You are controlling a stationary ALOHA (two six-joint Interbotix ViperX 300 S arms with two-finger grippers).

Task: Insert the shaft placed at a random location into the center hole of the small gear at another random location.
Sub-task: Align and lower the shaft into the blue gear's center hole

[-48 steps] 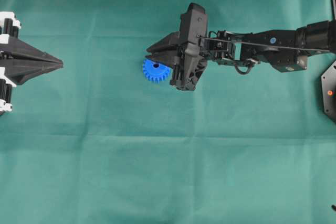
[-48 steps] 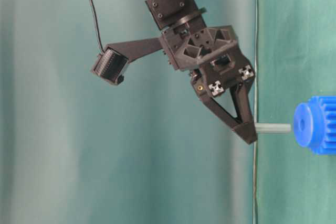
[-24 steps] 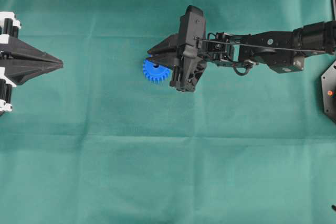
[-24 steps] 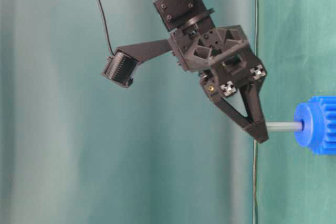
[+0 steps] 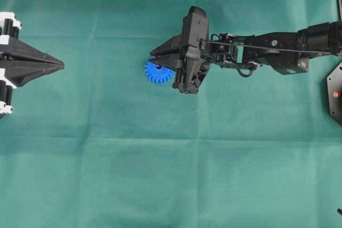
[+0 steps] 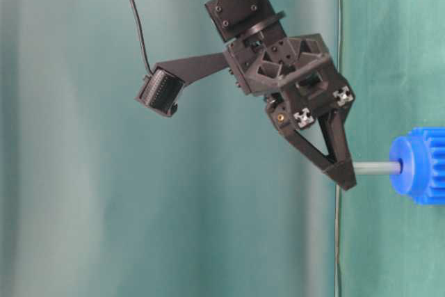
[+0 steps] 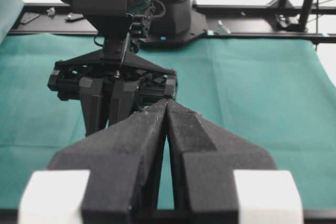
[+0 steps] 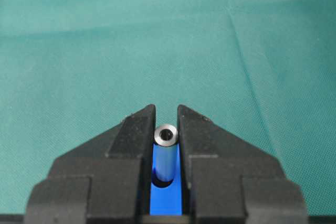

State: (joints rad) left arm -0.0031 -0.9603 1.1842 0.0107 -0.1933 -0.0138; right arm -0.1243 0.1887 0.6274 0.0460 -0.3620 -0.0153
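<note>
Next, I let go of the rod with my right gripper once it is seated deep in the center hole of the blue small gear (image 5: pixel 158 65) (image 8: pixel 162 182).
The small gear (image 5: pixel 158 74), bright blue and toothed, lies flat on the green cloth near the middle. My right gripper (image 5: pixel 151 57) is shut on the shaft (image 8: pixel 166 153), a short silver-grey pin held between its black fingers. The shaft's lower end sits in the center hole (image 8: pixel 166 183) of the gear (image 8: pixel 166 203). The table-level view shows the shaft (image 6: pixel 376 167) spanning from the right gripper (image 6: pixel 345 179) to the gear's hub (image 6: pixel 410 165). My left gripper (image 5: pixel 60 65) is shut and empty at the far left, and also shows in its wrist view (image 7: pixel 167 104).
Green cloth (image 5: pixel 171 164) covers the whole table. A black fixture (image 5: pixel 335 92) sits at the right edge. The right arm (image 5: pixel 267 49) stretches in from the right. Black frame rails (image 7: pixel 252 10) run along the table's far side.
The right gripper has moved the shaft toward the gear; the gap seen a second ago has closed and the shaft's tip is in the hub. The left arm has not moved.
</note>
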